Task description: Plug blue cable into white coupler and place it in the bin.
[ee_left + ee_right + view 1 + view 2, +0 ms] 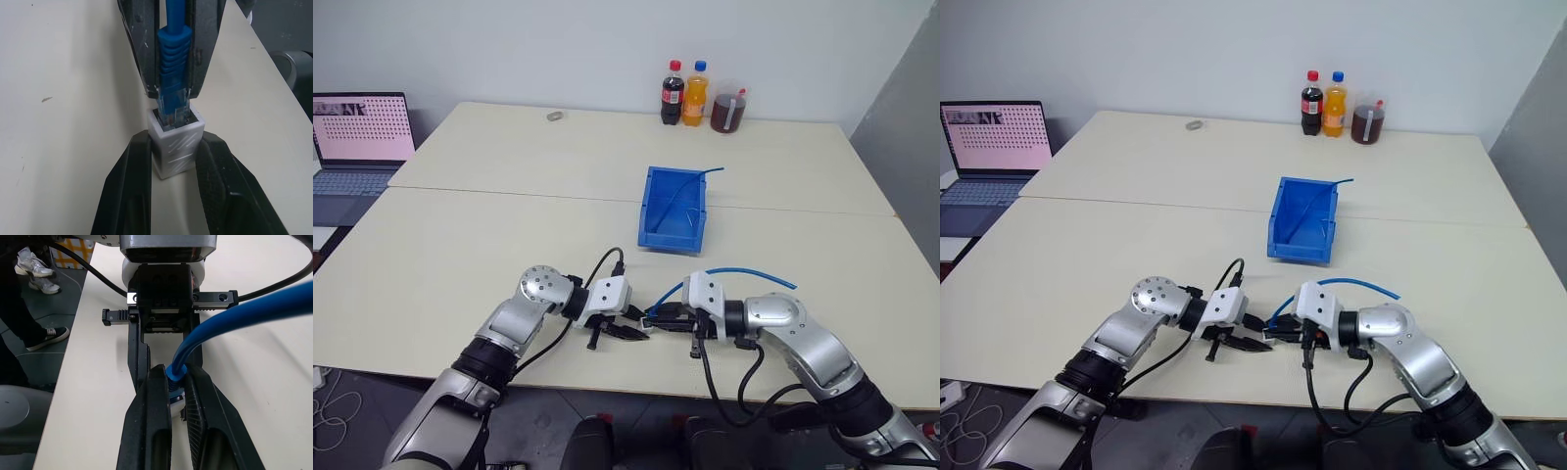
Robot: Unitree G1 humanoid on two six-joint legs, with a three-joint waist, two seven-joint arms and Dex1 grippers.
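Observation:
The robot's right gripper needs to release the blue cable with its white coupler in the near half of the blue bin (668, 216).
Over the table's near edge my two grippers meet tip to tip. My left gripper (628, 331) is shut on the white coupler (177, 147), a small white block with its socket facing the other gripper. Facing it, my right gripper (177, 371) is shut on the ribbed plug boot of the blue cable (173, 83). The clear plug tip sits inside the coupler's socket. From there the cable (744, 273) arcs back over my right wrist. The blue bin (674, 208) stands farther out on the table, beyond both grippers.
Inside the bin lies another thin blue cable (703, 176), one end poking over the rim. Two bottles (684, 93) and a jug (728, 106) stand at the far edge, a small grey thing (554, 116) to their left. A laptop (357, 147) sits far left.

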